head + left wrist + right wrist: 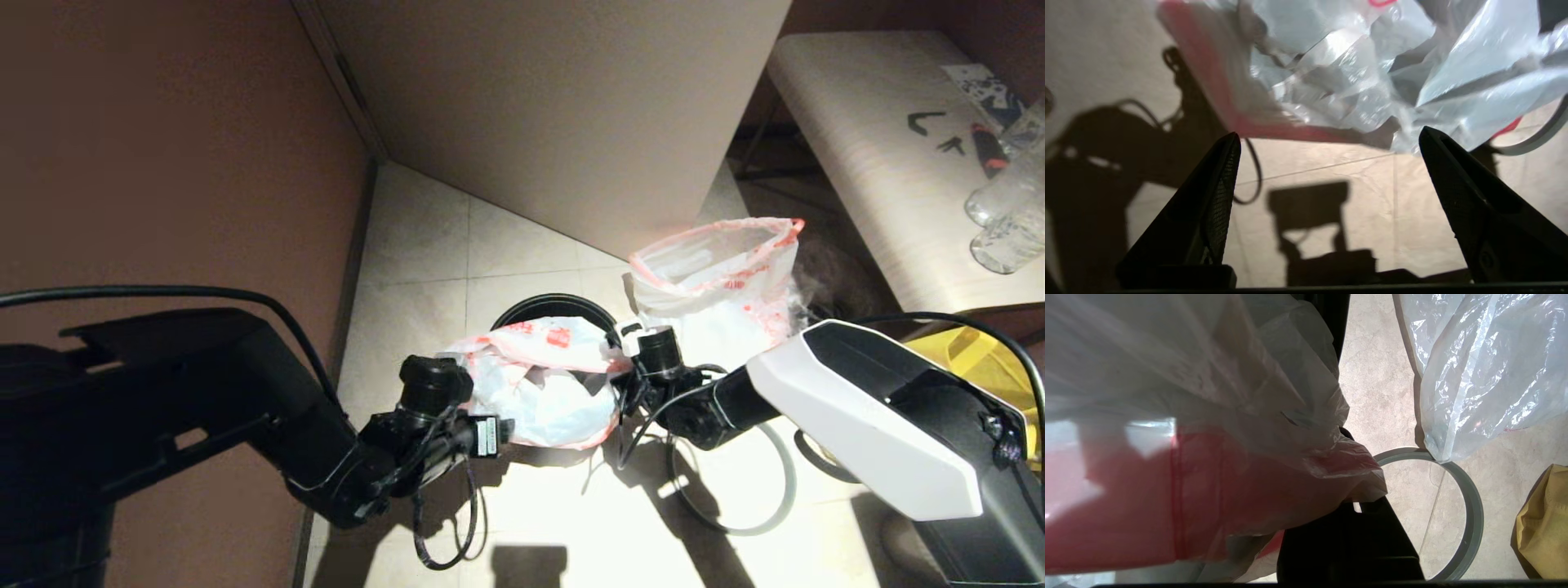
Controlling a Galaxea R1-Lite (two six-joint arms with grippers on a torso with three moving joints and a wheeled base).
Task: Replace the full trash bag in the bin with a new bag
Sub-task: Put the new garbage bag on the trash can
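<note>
The hem of the new bag droops just beyond the left gripper's open fingers, so the left gripper will reach farther in and pinch the film (pixel 1275 100) next to the hem's corner.
The slack new bag (pixel 539 384) hangs crumpled over the front of the dark round bin (pixel 555 305), hiding most of its opening. My right gripper (pixel 624 365) is at the bag's right edge, shut on its red-orange hem (pixel 1331 465), and film covers most of the fingers (pixel 1347 539). At the bag's lower left my left gripper (pixel 502 431) is open, with its fingers (pixel 1224 183) just short of the film (pixel 1339 81) and nothing between them. The full trash bag (pixel 722 278) stands upright right of the bin, mouth open. The grey hoop (pixel 739 490) lies flat on the floor.
A yellow fabric tote (pixel 984 359) sits at the right behind my right arm. A pale bench (pixel 865 147) at the back right carries clear bottles (pixel 1008 212). A brown wall (pixel 163 147) runs along the left and a beige door (pixel 555 106) stands behind the bin.
</note>
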